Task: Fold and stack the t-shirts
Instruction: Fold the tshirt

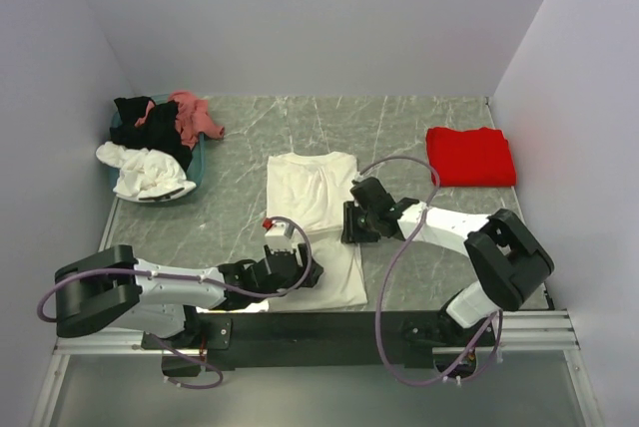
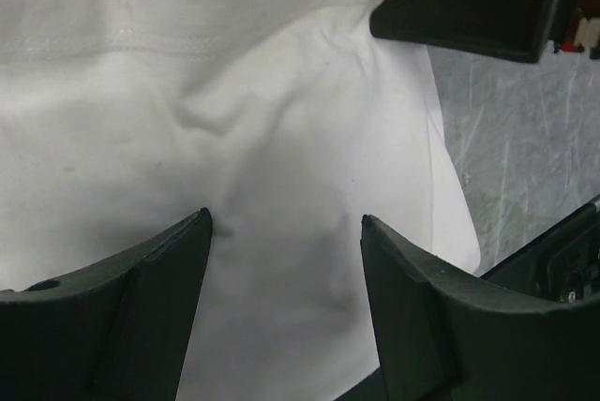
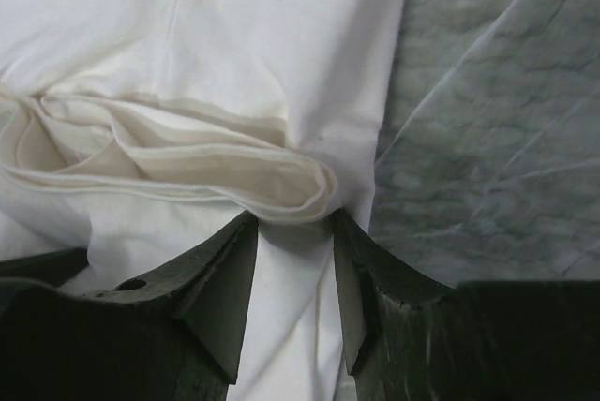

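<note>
Next, I close my left gripper on the cream t-shirt's near folded corner [image 1: 273,308] on the teal basket's side.
A cream t-shirt [image 1: 310,188] lies as a long folded strip in the middle of the table. My left gripper [image 1: 292,267] hovers over its near part, near the hem. In the left wrist view the left gripper [image 2: 286,223] is open, with only flat cream cloth [image 2: 234,120] below the gap. My right gripper [image 1: 351,222] is at the shirt's right edge, about halfway along. Seen from the right wrist, the right gripper [image 3: 293,216] is open. Its tips touch a rolled fold [image 3: 187,176] of the cream cloth. A red t-shirt [image 1: 471,156] lies folded at the back right.
A teal basket [image 1: 200,174] at the back left holds black [image 1: 150,123], pink [image 1: 192,113] and white [image 1: 145,170] shirts. Grey marbled tabletop [image 1: 399,128] shows around the cream shirt. White walls close in the left, back and right sides.
</note>
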Controlling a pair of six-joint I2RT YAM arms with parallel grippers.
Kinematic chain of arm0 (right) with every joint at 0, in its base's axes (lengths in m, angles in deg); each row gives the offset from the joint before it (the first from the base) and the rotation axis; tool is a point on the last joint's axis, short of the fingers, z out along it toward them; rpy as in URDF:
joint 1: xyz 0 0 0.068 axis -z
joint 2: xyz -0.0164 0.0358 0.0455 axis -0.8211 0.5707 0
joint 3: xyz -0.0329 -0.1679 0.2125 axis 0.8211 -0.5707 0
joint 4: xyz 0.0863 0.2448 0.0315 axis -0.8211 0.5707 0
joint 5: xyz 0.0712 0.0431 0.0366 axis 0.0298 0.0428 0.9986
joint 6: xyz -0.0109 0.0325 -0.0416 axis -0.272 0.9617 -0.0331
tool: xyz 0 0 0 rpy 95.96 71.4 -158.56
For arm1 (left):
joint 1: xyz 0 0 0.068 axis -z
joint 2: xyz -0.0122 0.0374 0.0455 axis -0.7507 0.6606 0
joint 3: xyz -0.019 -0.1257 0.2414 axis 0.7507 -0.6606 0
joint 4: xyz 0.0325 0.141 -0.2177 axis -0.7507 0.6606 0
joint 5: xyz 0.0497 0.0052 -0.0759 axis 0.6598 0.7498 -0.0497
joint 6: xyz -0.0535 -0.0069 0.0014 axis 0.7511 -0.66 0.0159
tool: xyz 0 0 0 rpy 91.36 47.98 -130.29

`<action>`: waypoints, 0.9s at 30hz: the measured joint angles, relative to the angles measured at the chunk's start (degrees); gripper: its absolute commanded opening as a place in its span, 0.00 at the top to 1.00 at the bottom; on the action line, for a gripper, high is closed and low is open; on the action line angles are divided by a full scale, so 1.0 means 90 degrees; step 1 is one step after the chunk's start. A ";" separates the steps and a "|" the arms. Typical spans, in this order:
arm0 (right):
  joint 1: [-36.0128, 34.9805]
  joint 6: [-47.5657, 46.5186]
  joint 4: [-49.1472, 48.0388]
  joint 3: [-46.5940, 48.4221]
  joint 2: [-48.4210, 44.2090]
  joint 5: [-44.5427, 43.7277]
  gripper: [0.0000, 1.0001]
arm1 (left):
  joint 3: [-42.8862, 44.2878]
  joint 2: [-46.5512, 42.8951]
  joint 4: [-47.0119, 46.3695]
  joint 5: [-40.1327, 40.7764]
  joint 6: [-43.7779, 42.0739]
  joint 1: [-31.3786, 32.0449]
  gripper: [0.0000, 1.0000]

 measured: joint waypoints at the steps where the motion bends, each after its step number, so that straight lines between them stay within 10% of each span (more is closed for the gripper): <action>1: 0.0051 -0.0044 0.0053 0.0080 0.0068 -0.0017 0.54 | 0.0027 0.0036 -0.0036 -0.0002 0.0002 -0.0002 0.29; 11: 0.0129 -0.0452 0.0617 0.0406 -0.0056 -0.0325 0.50 | 0.0160 -0.0920 0.0709 0.0187 0.0078 0.0000 0.28; 27: -0.1838 0.0750 0.1863 -0.0916 -0.2841 -0.0974 0.49 | -0.0197 -0.2963 0.4002 0.0464 0.1739 0.0539 0.28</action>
